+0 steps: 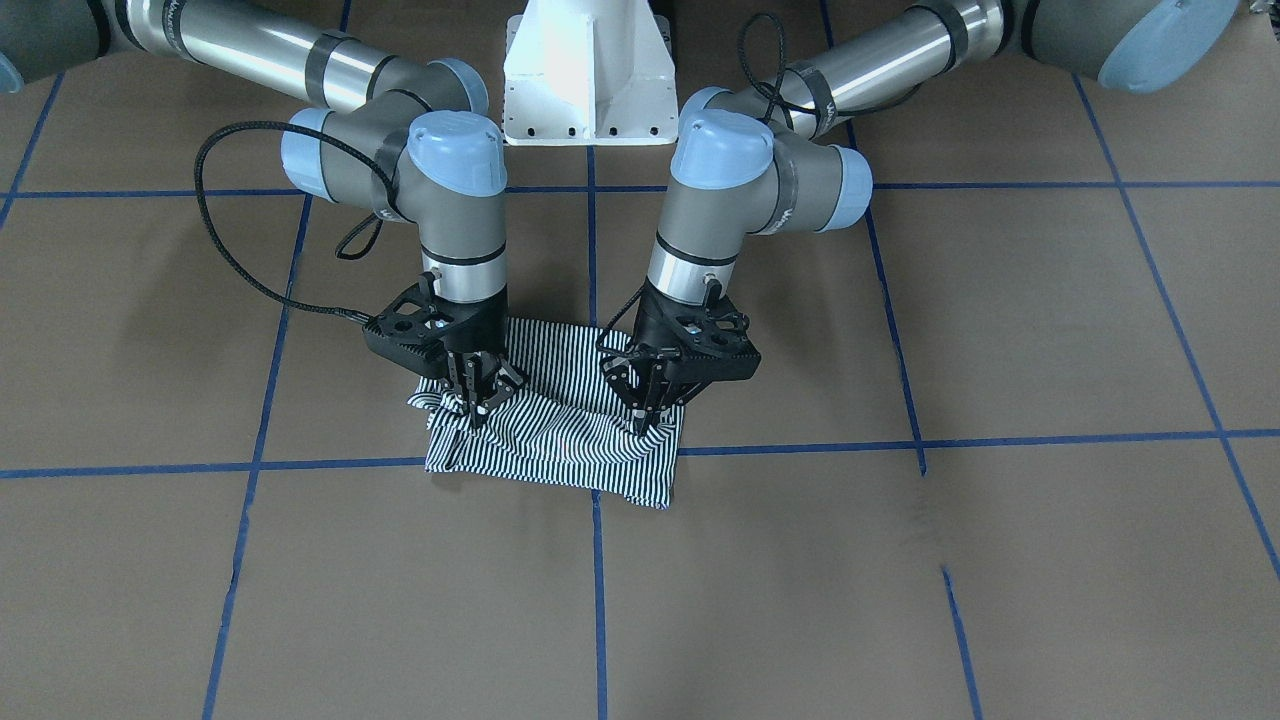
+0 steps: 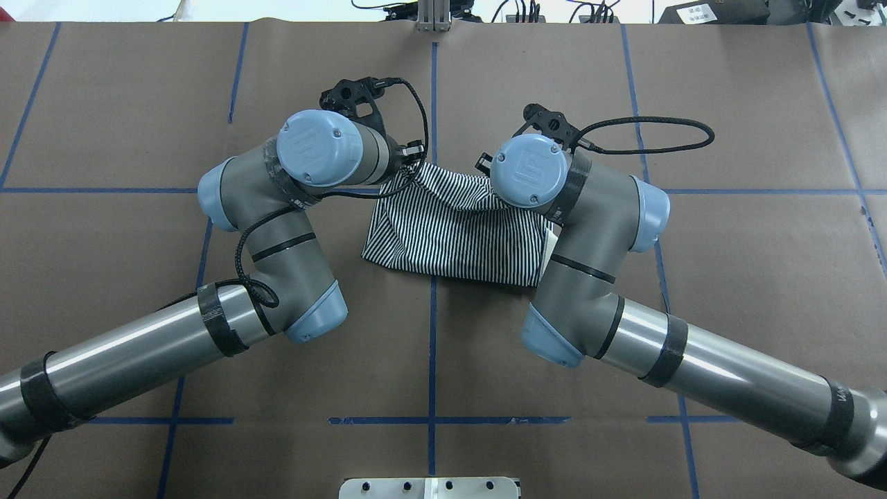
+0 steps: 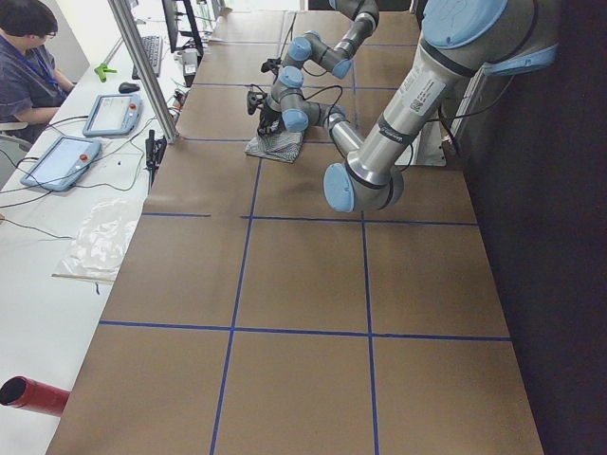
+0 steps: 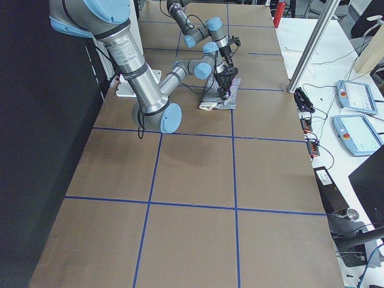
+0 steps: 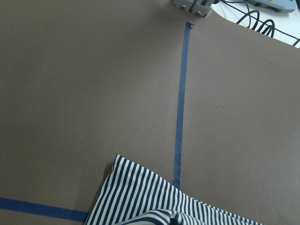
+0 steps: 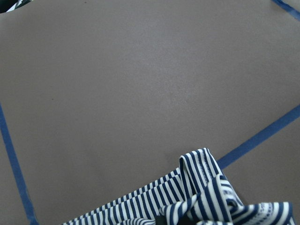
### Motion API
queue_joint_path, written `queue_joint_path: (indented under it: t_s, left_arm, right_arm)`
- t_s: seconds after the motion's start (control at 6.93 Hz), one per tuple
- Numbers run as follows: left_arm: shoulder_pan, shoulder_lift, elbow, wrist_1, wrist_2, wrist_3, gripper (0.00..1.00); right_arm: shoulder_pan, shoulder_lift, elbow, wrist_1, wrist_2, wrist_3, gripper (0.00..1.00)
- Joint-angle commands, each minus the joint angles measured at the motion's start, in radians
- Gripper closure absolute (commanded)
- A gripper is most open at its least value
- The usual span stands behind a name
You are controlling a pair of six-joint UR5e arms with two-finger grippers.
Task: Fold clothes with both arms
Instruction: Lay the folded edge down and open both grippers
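Observation:
Next, my right gripper lets go of the fold on the crumpled end of the striped shirt (image 1: 452, 445), close to the shirt's corner by the blue tape.
The navy-and-white striped shirt (image 1: 560, 440) lies folded into a small bundle on the brown table, in front of the robot's base. It also shows in the overhead view (image 2: 457, 235). My left gripper (image 1: 645, 420) points down at the shirt's far edge, its fingers closed on a pinch of fabric. My right gripper (image 1: 478, 408) is shut on a bunched fold at the other end of the same edge. Both wrist views show striped cloth at their bottom edges, in the left one (image 5: 154, 201) and in the right one (image 6: 197, 197). In the overhead view both grippers show beyond the wrists. The collar, buttons and logo are hidden.
The white pedestal base (image 1: 588, 70) stands behind the shirt. Blue tape lines (image 1: 598, 560) grid the brown table. An operator (image 3: 28, 57) sits at a side bench with tablets (image 3: 59, 161). A red cylinder (image 3: 33, 395) lies at that bench's near end.

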Motion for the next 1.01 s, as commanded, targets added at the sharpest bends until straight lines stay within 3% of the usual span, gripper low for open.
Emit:
queue_joint_path:
  t_s: [0.0,0.87]
  left_arm:
    - [0.002,-0.002,0.016,-0.009,-0.001,0.000,1.00]
    - [0.002,0.001,0.044,-0.011,-0.001,-0.001,1.00]
  right_arm:
    - [0.002,0.002,-0.021,0.040,0.002,-0.029,1.00]
    - [0.048,-0.010,-0.045,0.053,0.031,-0.060,1.00]
